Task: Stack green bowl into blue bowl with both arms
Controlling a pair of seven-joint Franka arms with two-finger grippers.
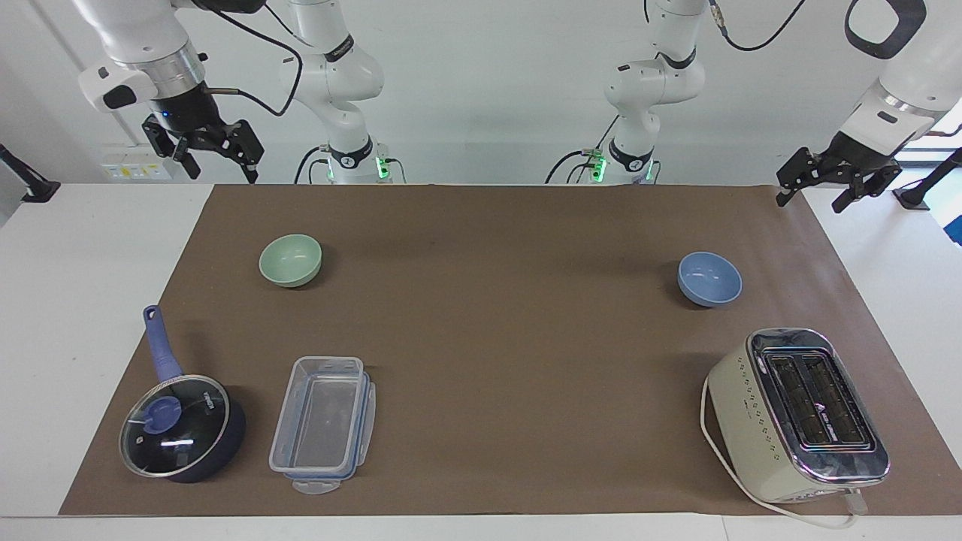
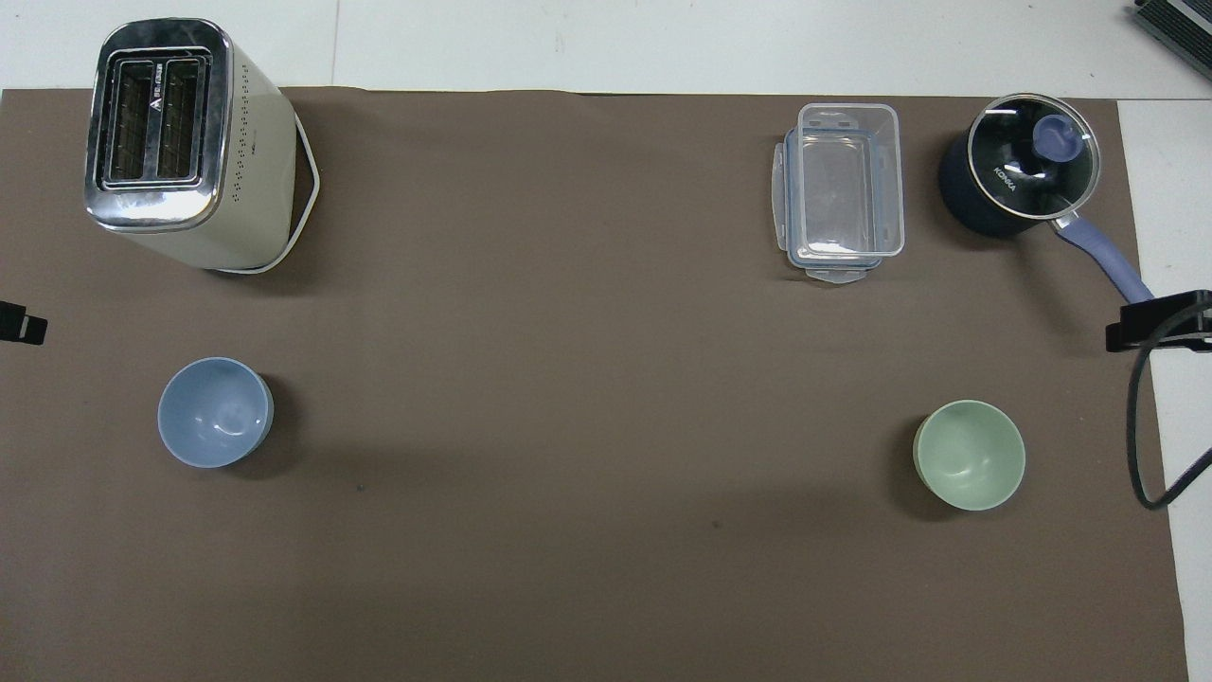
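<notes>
The blue bowl's rim [image 2: 160, 409] should be my left gripper's next stop, on the side nearest that gripper, and it should close there.
The green bowl [image 1: 290, 260] [image 2: 969, 455] sits upright on the brown mat toward the right arm's end of the table. The blue bowl [image 1: 709, 279] [image 2: 214, 412] sits upright toward the left arm's end, well apart from it. My right gripper [image 1: 220, 171] hangs open and empty in the air over the mat's side edge at its own end. My left gripper [image 1: 812, 199] is also open and empty, raised near the middle of the mat's side edge at its own end. In the overhead view only a tip of the left gripper [image 2: 21, 322] and of the right gripper [image 2: 1157, 322] shows.
A cream toaster [image 1: 797, 413] [image 2: 180, 142] stands farther from the robots than the blue bowl. A clear plastic container [image 1: 323, 424] [image 2: 841, 189] and a dark blue lidded saucepan [image 1: 180, 428] [image 2: 1018, 175] lie farther out than the green bowl. The brown mat [image 1: 496, 315] covers the table.
</notes>
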